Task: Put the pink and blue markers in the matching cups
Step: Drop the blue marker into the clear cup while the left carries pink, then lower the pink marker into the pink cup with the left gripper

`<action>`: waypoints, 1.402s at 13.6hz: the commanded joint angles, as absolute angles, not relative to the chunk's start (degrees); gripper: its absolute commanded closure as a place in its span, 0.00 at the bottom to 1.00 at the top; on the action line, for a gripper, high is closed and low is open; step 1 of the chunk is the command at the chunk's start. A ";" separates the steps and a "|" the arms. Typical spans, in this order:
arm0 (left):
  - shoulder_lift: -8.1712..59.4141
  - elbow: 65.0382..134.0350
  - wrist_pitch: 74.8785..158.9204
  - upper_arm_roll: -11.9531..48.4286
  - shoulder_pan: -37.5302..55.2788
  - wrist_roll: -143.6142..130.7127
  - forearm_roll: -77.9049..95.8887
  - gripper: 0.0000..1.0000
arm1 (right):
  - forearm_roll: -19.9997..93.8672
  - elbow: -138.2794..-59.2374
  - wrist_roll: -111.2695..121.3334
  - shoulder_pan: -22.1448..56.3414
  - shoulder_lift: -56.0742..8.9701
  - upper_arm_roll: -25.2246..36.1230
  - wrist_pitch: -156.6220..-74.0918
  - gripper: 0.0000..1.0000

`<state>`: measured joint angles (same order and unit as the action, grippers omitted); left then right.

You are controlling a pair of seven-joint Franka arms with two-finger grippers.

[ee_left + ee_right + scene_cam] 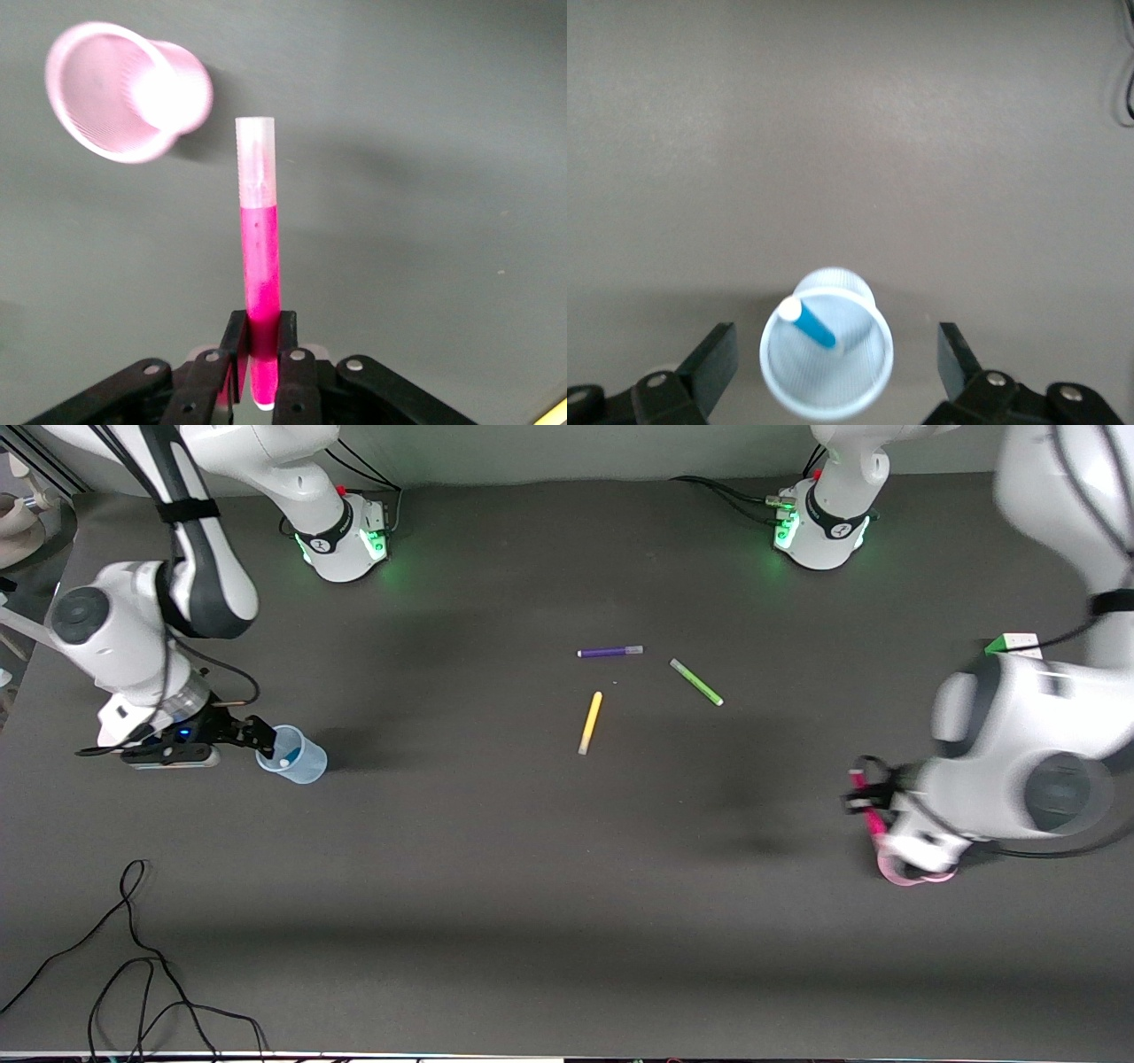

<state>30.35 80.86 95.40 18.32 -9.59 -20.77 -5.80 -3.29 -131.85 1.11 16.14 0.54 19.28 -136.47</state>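
Observation:
The robot's left gripper needs to release the pink marker inside the pink cup (917, 849) (113, 92), so that it leans on the rim of the pink cup.
The pale blue cup (297, 757) stands at the right arm's end of the table with the blue marker (283, 760) inside it, leaning on the rim. In the right wrist view the cup (827, 372) and marker (811, 326) sit between the wide-open fingers of my right gripper (835, 352), which hangs at the cup's rim (257, 735). My left gripper (864, 797) is shut on the pink marker (873, 819), held upright, cap down, over the table beside the pink cup (897, 875). The left wrist view shows the marker (260, 257) in the jaws (260, 341), with the cup (124, 88) off to one side.
A purple pen (609, 652), a green pen (696, 682) and a yellow pen (590, 723) lie in the middle of the table. A green and white box (1010, 643) sits by the left arm. Loose black cables (133, 974) lie at the near corner on the right arm's end.

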 commanded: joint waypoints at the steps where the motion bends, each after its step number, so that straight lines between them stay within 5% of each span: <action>1: 34.27 76.73 92.11 19.07 -13.17 -14.25 -2.74 1.00 | 0.07 -118.61 1.32 16.44 0.97 19.25 -117.49 0.00; 7: 38.93 75.59 91.76 19.07 -20.56 -7.22 3.25 1.00 | 0.62 -98.72 2.02 16.70 2.19 18.55 -92.75 0.00; 19: 44.21 72.16 91.14 19.07 -22.85 -5.45 3.43 1.00 | 0.70 -101.07 -0.60 16.78 2.29 16.52 -96.42 0.00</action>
